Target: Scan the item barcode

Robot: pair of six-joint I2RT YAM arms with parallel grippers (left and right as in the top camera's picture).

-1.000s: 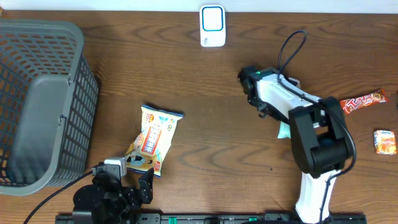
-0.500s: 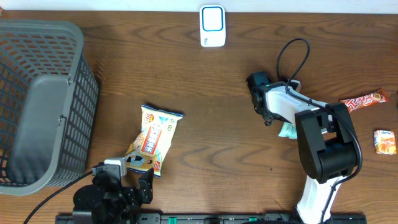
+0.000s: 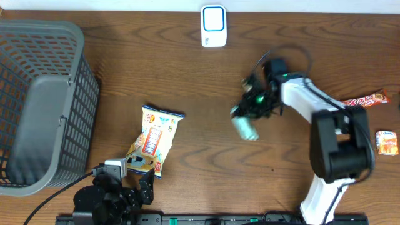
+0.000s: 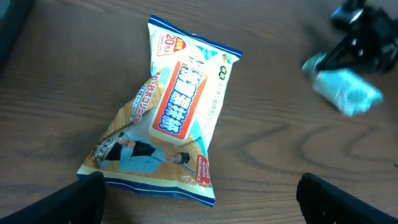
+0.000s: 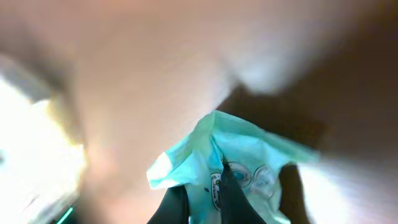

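Observation:
The teal packet will lie on the table point(image 3: 235, 138) near the white wipes pack, toward the orange packet, once the robot's right gripper releases it.
A small teal packet point(image 3: 245, 127) hangs blurred over the middle of the table, pinched at its top by my right gripper point(image 3: 253, 103), which is shut on it. In the right wrist view the teal packet point(image 5: 242, 155) fills the space between the dark fingers of my right gripper point(image 5: 202, 202). The white and blue scanner point(image 3: 214, 26) stands at the table's far edge, beyond and left of the packet. My left gripper point(image 4: 199, 205) is open near the front edge, just in front of a single white and orange bag point(image 4: 143, 155).
A grey mesh basket point(image 3: 37, 106) fills the left side. A red candy bar point(image 3: 365, 100) and a small orange packet point(image 3: 387, 142) lie at the right edge. From the left wrist, the teal packet point(image 4: 348, 90) shows at upper right.
My right gripper shut on the teal packet that lay beside it, lifted it and swung it leftward toward the table's middle. The left arm has not moved.

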